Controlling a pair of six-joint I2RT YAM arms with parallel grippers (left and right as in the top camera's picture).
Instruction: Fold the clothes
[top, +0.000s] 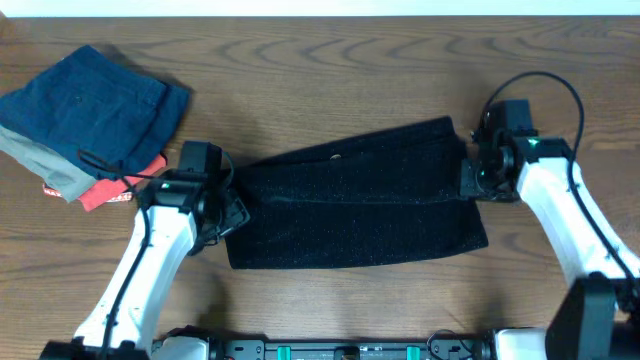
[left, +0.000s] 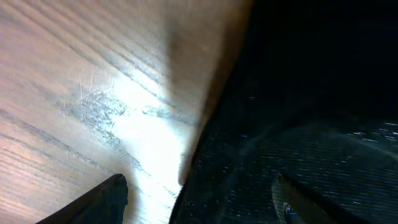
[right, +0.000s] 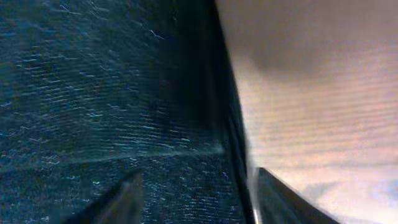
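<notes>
My right gripper will pinch the garment's cloth farther in and pull (top: 444, 190) it toward the garment's far corner, because a crease runs across the black garment to my right gripper.
The black fuzzy garment (top: 355, 205) lies flat across the middle of the wooden table, folded into a wide band, with one small pale button (top: 335, 156) showing near its far edge. My left gripper (top: 232, 207) is at the garment's left edge. In the left wrist view its jaws (left: 199, 202) are open, one finger over bare wood and one over the black cloth (left: 298, 112). My right gripper (top: 470, 175) is at the garment's right edge. In the right wrist view its jaws (right: 199, 199) are open and straddle the cloth's edge (right: 112, 93).
A folded navy blue garment (top: 95, 100) lies at the far left on top of grey (top: 45, 160) and red (top: 105, 190) folded pieces, close to my left arm. The table's far edge (top: 320, 14) runs along the top.
</notes>
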